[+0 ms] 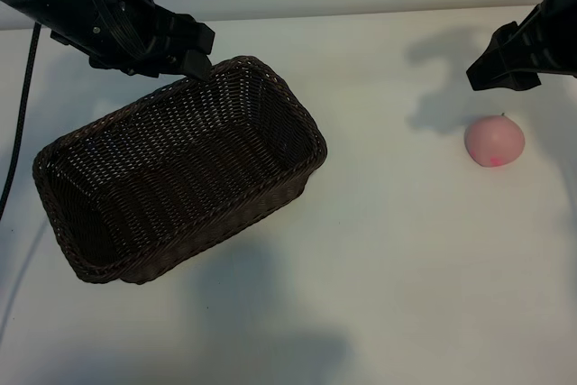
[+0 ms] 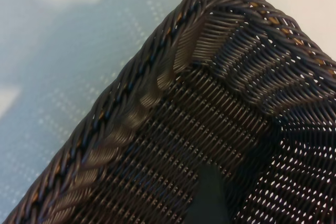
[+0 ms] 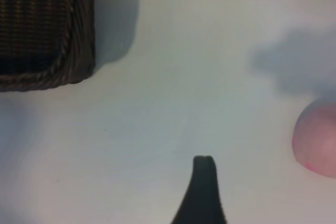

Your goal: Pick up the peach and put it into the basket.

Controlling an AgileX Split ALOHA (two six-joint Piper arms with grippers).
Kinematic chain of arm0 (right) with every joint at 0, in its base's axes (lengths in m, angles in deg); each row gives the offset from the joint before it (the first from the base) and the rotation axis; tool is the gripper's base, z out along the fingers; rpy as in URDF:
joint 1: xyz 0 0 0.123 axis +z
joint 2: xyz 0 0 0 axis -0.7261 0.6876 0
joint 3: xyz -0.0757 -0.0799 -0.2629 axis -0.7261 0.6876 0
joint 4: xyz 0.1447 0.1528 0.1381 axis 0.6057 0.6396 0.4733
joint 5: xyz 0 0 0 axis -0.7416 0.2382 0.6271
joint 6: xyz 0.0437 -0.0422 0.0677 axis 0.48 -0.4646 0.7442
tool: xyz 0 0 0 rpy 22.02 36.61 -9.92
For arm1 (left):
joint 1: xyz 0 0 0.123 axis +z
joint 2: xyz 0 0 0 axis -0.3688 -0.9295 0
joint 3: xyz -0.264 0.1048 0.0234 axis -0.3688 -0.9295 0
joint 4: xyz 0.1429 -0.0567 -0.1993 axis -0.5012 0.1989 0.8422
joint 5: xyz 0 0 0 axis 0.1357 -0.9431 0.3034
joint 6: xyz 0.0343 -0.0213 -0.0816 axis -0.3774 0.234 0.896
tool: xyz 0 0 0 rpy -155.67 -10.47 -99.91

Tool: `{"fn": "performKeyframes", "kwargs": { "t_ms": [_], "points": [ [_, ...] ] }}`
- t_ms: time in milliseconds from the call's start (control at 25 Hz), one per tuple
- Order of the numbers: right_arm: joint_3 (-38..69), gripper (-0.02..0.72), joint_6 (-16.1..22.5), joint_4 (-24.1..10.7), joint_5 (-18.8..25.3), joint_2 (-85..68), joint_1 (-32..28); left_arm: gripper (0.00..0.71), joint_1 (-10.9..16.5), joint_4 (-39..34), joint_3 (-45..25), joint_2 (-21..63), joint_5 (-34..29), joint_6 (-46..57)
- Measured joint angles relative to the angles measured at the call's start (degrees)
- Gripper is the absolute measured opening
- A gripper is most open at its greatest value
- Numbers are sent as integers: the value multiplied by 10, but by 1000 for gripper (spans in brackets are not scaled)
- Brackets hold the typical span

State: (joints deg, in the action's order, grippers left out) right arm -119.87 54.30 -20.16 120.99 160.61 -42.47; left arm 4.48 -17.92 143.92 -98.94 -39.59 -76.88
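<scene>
Next, I move my left gripper to the rim of the basket's short side (image 1: 52,217) that is farthest from the peach and close it there around the middle of that rim.
The dark-brown wicker basket (image 1: 302,116) lies slantwise on the white table at centre left, with nothing inside. My left gripper (image 1: 196,53) hovers open at its far corner. In the left wrist view one dark finger (image 2: 210,199) hangs over the woven inside, beside the braided rim (image 2: 131,77); I cannot tell if it touches. The pale-pink peach (image 1: 494,142) rests on the table at the right, apart from the basket. My right gripper (image 1: 489,74) is open just behind the peach and holds nothing. The right wrist view shows one finger (image 3: 203,182), the peach (image 3: 317,140) and a basket corner (image 3: 73,66).
The white tabletop (image 1: 397,250) lies bare between basket and peach. Arm shadows fall on it near the peach and in front of the basket. A black cable (image 1: 20,114) hangs down at the far left.
</scene>
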Motion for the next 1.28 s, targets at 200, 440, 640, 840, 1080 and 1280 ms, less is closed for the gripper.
{"fn": "performKeyframes", "kwargs": {
  "t_ms": [200, 440, 640, 840, 1080, 1280],
  "points": [
    [0, 595, 0, 0, -1, 0, 0, 589, 0, 0, 0, 0, 0, 0],
    [0, 595, 0, 0, -1, 0, 0, 589, 0, 0, 0, 0, 0, 0],
    [0, 595, 0, 0, -1, 0, 0, 589, 0, 0, 0, 0, 0, 0],
    [0, 595, 0, 0, -1, 0, 0, 589, 0, 0, 0, 0, 1, 0],
    [0, 595, 0, 0, -1, 0, 0, 589, 0, 15, 0, 0, 11, 2],
    [0, 595, 0, 0, -1, 0, 0, 589, 0, 16, 0, 0, -14, 8]
  ]
}}
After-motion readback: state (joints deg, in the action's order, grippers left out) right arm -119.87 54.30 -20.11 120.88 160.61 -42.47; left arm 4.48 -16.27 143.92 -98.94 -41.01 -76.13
